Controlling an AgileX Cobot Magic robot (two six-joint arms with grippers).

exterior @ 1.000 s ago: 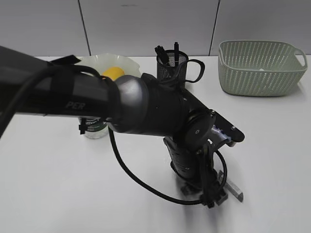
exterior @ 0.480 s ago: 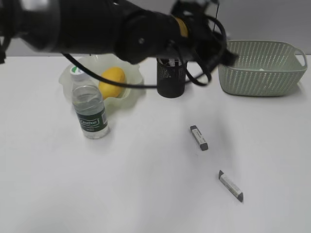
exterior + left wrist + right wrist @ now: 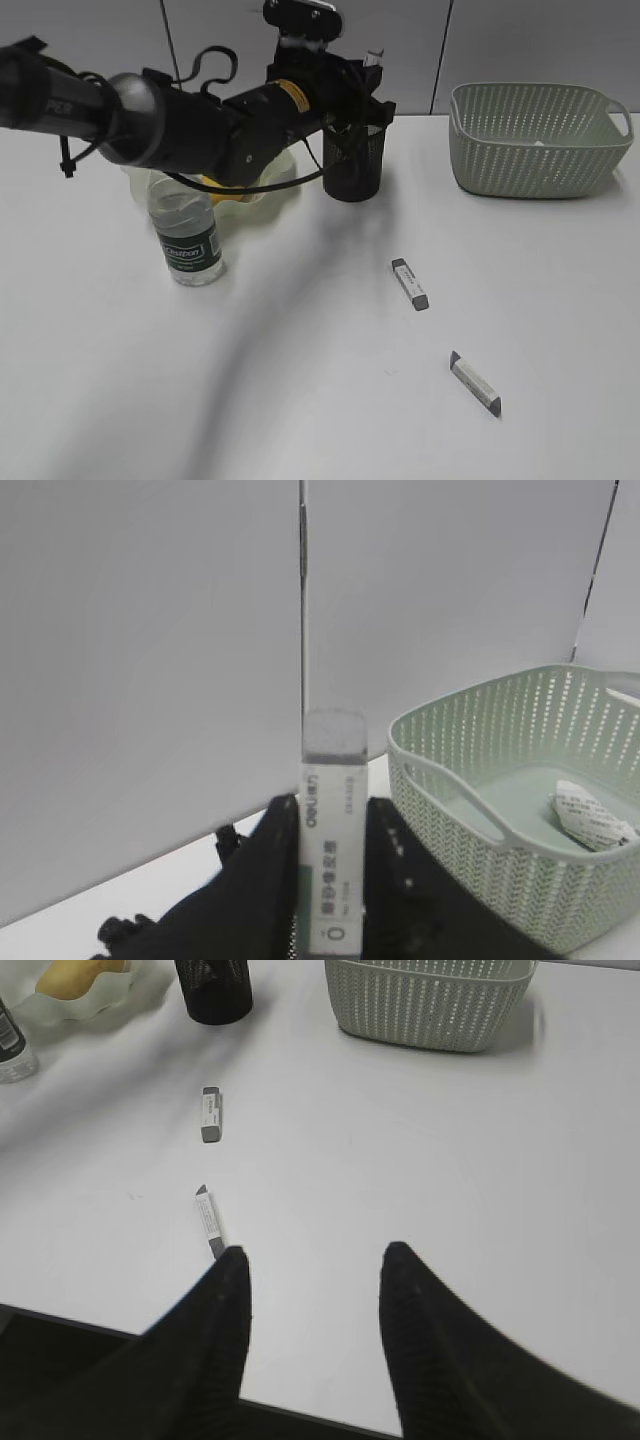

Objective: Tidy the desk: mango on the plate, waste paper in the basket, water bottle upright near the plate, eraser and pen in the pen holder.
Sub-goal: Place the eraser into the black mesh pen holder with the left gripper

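Next, my left gripper releases the white eraser inside the black mesh pen holder (image 3: 354, 160) at the back of the desk.
My left gripper (image 3: 333, 815) is shut on a white eraser (image 3: 333, 860) with a grey tip, held upright. In the exterior view the left gripper (image 3: 368, 78) hangs just above the black mesh pen holder (image 3: 352, 165) at the back of the desk (image 3: 300, 400). Two more erasers (image 3: 410, 284) (image 3: 475, 383) lie on the desk. The water bottle (image 3: 190, 235) stands upright by the plate (image 3: 280, 190). The mango (image 3: 75, 972) lies on the plate (image 3: 110, 1000). The waste paper (image 3: 595, 815) lies in the basket (image 3: 540, 140). My right gripper (image 3: 315, 1270) is open and empty. Two black pens show in the pen holder.
The left arm stretches from the left edge across the plate and hides most of it in the exterior view. The basket stands at the back right, right of the pen holder (image 3: 213, 985). The right gripper hovers above the desk's front edge.
The left arm rose from the desk's front with an eraser in its jaws, swung to the back, and now holds it just over the pen holder. One eraser on the desk came into view.
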